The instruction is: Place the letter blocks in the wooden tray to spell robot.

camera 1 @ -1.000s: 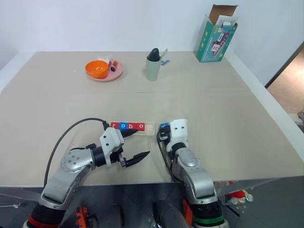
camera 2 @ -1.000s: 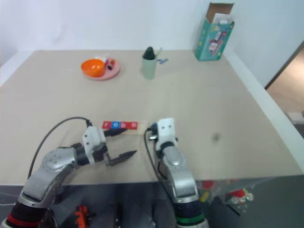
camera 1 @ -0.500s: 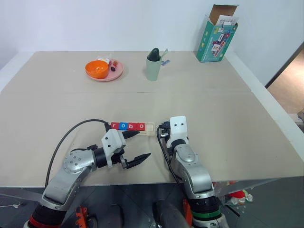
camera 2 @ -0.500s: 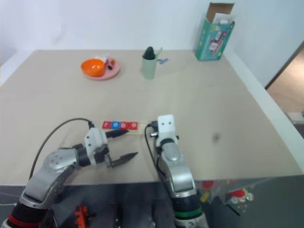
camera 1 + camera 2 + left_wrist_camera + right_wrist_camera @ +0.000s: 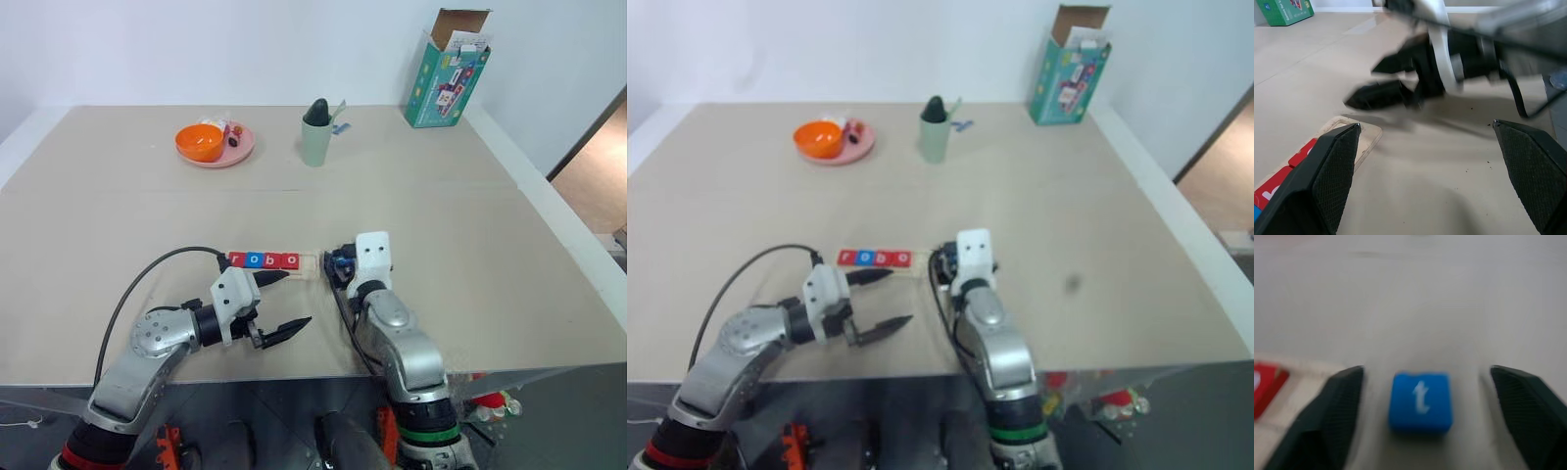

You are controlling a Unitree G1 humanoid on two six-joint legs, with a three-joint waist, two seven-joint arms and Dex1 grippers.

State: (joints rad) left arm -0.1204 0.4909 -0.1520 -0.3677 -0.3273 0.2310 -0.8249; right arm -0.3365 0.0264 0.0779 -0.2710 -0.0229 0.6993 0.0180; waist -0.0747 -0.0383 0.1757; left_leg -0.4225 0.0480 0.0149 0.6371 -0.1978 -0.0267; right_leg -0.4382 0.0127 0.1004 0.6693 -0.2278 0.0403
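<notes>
I should turn my right gripper and grip the t block's front and back edges (image 5: 1421,404), because one of its fingers stands between the tray's end and the t block.
The wooden tray (image 5: 308,263) lies near the table's front edge. Several red and blue letter blocks (image 5: 263,259) in it read r, o, b, o, and its right end is bare. The blue t block (image 5: 1421,400) lies flat on the table just past that end. My right gripper (image 5: 336,266) is open, with its fingers (image 5: 1337,416) apart on either side of the t block and not touching it. My left gripper (image 5: 295,299) is open and holds nothing, in front of the tray, pointing toward the right gripper.
At the table's back stand a pink plate (image 5: 241,149) with an orange bowl (image 5: 200,142), a green cup (image 5: 314,138) and a teal carton (image 5: 448,73). A black cable (image 5: 147,277) loops from my left arm beside the tray.
My right gripper has moved slightly over the blue t block, which lies beside the tray's bare end. The left arm has kept still.
</notes>
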